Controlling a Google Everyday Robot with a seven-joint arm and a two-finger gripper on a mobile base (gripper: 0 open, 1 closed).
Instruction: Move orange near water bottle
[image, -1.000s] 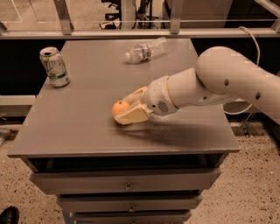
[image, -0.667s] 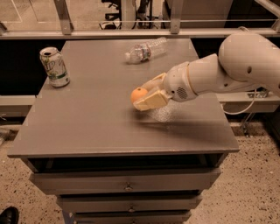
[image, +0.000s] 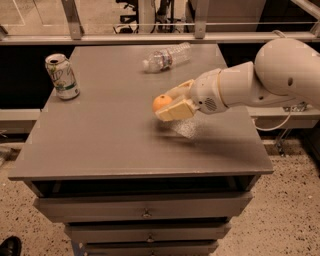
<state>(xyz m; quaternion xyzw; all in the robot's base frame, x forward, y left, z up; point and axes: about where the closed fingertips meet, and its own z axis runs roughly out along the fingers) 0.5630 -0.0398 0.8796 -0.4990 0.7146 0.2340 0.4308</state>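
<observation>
The orange, now lifted above the table's middle, will be released by my gripper on the grey table (image: 187, 60), next to the base of the water bottle and away from the bottle's white cap.
The orange (image: 160, 102) is a small round fruit held between the cream fingers of my gripper (image: 167, 103), lifted above the middle of the grey table (image: 100, 140). The gripper is shut on it, and the white arm reaches in from the right. The water bottle (image: 166, 57) is clear crinkled plastic with a white cap, lying on its side at the far middle of the table. It lies beyond the orange, with a stretch of bare tabletop between them.
A white-and-green soda can (image: 62, 76) stands upright at the far left of the table. Drawers (image: 145, 212) sit under the tabletop at the front. A railing runs behind the table's far edge.
My gripper has carried the orange up off the table and toward the far right, closer to the water bottle. The bottle and can have not moved.
</observation>
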